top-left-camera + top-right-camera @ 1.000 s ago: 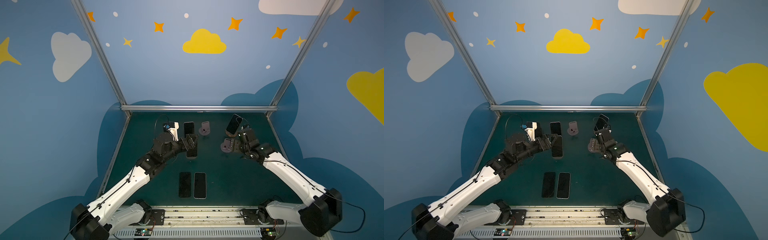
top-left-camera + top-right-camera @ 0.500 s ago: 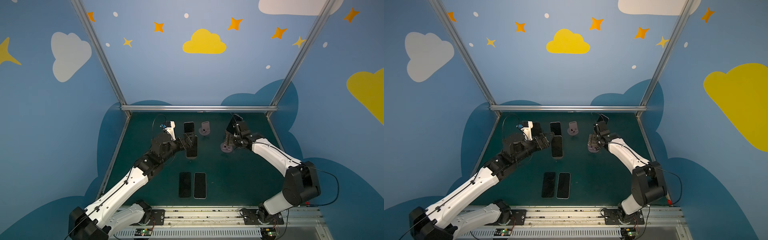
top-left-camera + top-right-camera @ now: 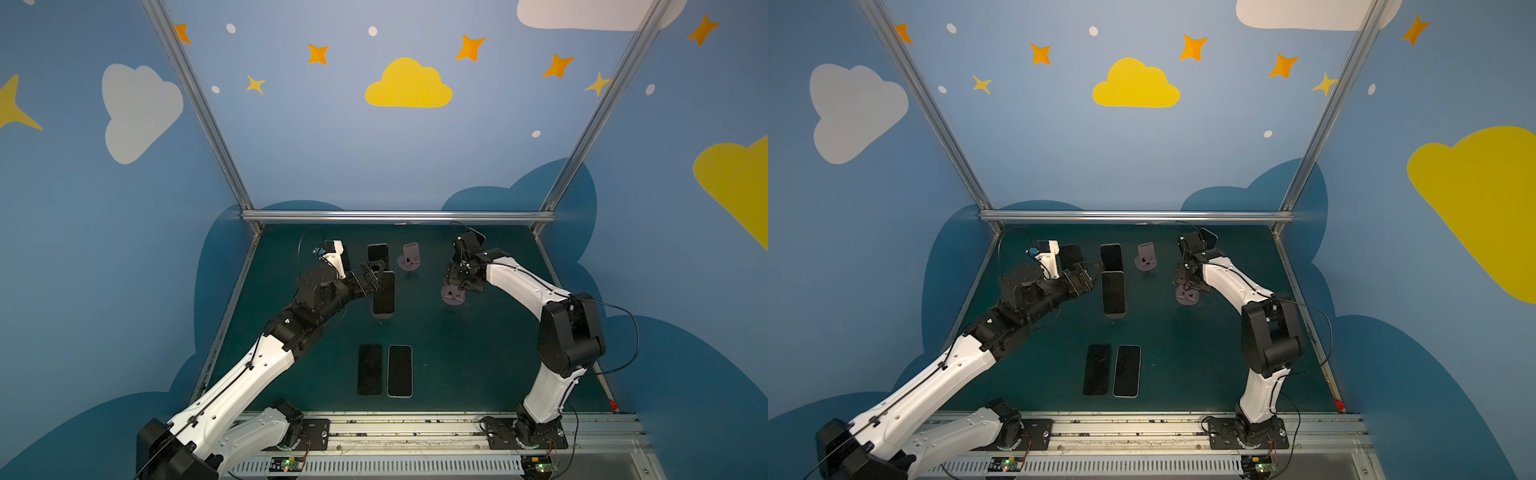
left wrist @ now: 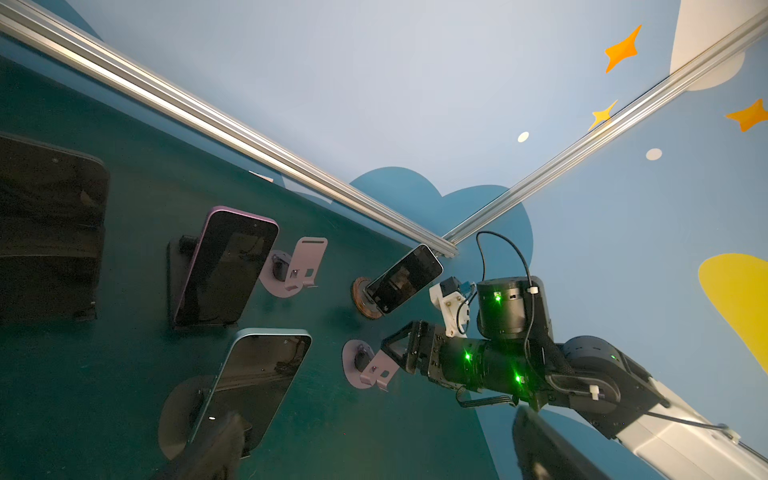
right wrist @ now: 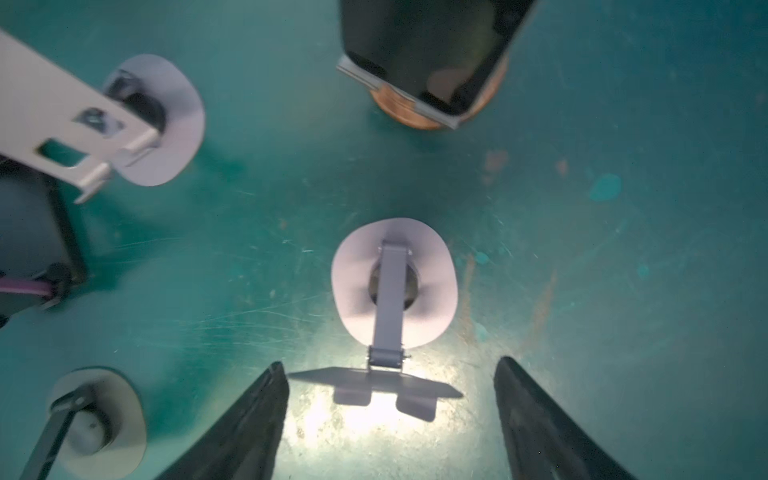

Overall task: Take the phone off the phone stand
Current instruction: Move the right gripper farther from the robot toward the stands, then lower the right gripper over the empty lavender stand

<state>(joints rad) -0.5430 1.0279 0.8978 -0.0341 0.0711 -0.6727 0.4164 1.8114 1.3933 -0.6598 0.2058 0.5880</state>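
The plate of the purple stand is wide across my right gripper's fingers, so next I turn the stand to pinch the plate by its thin edge (image 5: 449, 392).
A teal-edged phone (image 3: 383, 293) leans on a grey round phone stand (image 4: 174, 419) mid-table. My left gripper (image 3: 375, 271) is open right beside the phone's upper left edge; its dark fingers (image 4: 208, 449) frame the left wrist view without touching the phone (image 4: 257, 382). My right gripper (image 3: 455, 286) points down over an empty purple stand (image 5: 395, 291). It is open, and the stand's plate (image 5: 374, 386) lies between the fingers (image 5: 249, 424) with a gap on each side. Behind it, another phone (image 5: 432, 54) sits on a wooden stand (image 4: 361, 303).
A purple phone (image 4: 224, 270) rests on a black stand at the back, next to a second empty purple stand (image 3: 411, 257). Another dark phone (image 4: 50, 232) stands far left. Two phones (image 3: 370, 369) (image 3: 400, 370) lie flat near the front edge.
My right gripper started beside the empty purple stand, turned downward over it, and its jaws narrowed; the elbow swung up. The left gripper barely moved.
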